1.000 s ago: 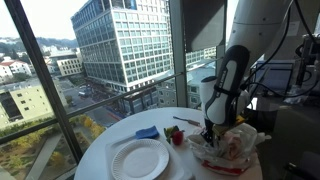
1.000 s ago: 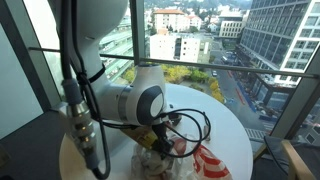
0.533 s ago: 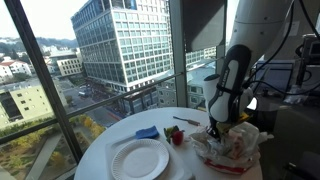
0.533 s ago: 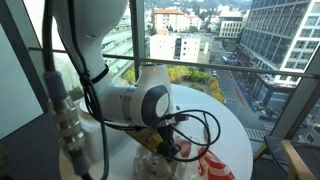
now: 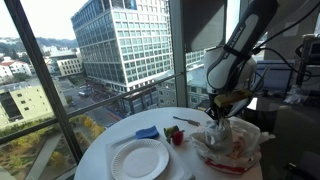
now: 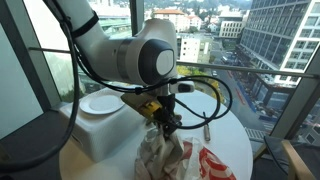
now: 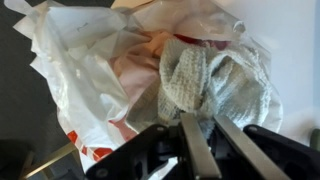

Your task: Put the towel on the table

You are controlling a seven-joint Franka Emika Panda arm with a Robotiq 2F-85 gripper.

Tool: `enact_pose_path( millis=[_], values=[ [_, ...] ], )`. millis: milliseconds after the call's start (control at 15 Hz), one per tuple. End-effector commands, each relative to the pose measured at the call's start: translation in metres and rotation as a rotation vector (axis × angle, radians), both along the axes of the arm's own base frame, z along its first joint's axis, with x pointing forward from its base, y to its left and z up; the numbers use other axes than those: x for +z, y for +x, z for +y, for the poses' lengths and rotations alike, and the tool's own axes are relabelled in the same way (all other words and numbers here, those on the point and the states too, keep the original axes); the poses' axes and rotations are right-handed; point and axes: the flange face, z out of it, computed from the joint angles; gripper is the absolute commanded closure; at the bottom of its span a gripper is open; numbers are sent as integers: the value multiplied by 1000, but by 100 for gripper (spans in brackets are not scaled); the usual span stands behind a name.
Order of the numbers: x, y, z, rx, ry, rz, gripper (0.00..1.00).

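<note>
Next, I let my gripper release the pale towel on the table point(image 5: 178, 161), setting it free in the spot between the white dinner plate and the plastic bag.
My gripper point(image 5: 221, 112) is shut on a pale knitted towel point(image 5: 222, 130) and holds it up so it hangs down into a white and red plastic bag point(image 5: 236, 148). In an exterior view the gripper point(image 6: 165, 124) holds the towel point(image 6: 160, 152) above the bag point(image 6: 205, 165). In the wrist view the towel point(image 7: 215, 80) bunches between the fingers point(image 7: 205, 135), with the bag point(image 7: 85, 70) under it. The round white table point(image 5: 125, 130) carries the bag; its top also shows in an exterior view point(image 6: 222, 112).
A white dinner plate point(image 5: 140, 158) lies at the table's near side. A blue object point(image 5: 148, 132), a small red object point(image 5: 177, 137) and a utensil point(image 5: 186, 120) lie mid-table. Glass windows stand close behind the table. Cables hang from the arm point(image 6: 215, 100).
The gripper has risen from low in the bag, drawing the towel upward so it now hangs from the fingers. The arm has lifted with it.
</note>
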Motion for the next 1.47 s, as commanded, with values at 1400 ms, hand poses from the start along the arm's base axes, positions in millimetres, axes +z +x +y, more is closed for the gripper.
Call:
enact_pose_path(
  millis=[1400],
  values=[
    [85,-138,184,746,417,347,94]
  ],
)
